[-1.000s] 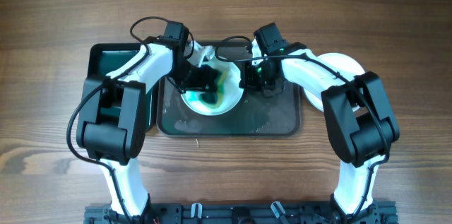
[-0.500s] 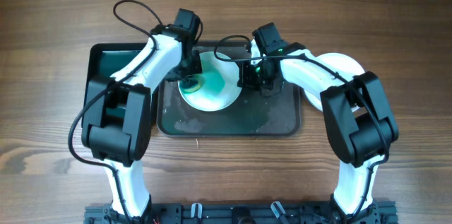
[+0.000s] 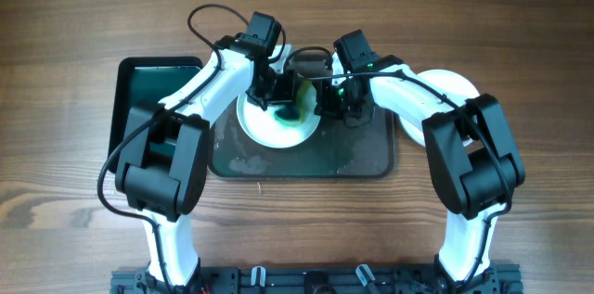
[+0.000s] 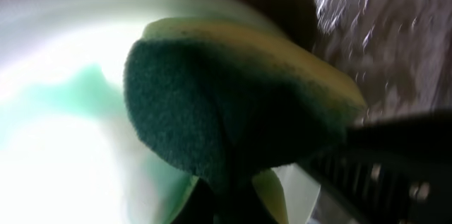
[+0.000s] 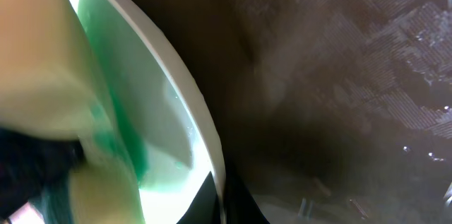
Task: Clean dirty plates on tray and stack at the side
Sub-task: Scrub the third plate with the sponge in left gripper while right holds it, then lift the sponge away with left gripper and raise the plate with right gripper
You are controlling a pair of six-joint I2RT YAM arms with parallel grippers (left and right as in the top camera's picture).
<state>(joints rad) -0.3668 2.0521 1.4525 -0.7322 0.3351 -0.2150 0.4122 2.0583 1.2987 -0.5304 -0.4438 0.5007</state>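
Observation:
The robot's right gripper needs to release the smeared plate on top of the other white plate [image 3: 441, 109] next to the grey tray.
A white plate [image 3: 267, 129] with a teal smear lies on the dark grey tray [image 3: 362, 157], at its left middle. My left gripper [image 3: 283, 90] is shut on a yellow and green sponge [image 4: 233, 90] and presses it on the plate's far part; the smeared plate fills the left wrist view [image 4: 56, 146]. My right gripper [image 3: 325, 101] is shut on the plate's right rim, which shows between its fingers [image 5: 220, 199] in the right wrist view, where the plate [image 5: 162, 118] looks tilted above the wet tray [image 5: 339, 75]. Another white plate [image 3: 452, 81] lies right of the tray, partly under the right arm.
A smaller black tray with a teal inside [image 3: 148, 81] stands left of the grey tray, partly under the left arm. The grey tray's right half is wet and bare. The wooden table surrounds both trays.
My left gripper has swept the sponge from the plate's left side across to its far right part. The teal smear is now mostly hidden under the sponge and gripper, and what shows is pale. The right gripper has kept still on the rim.

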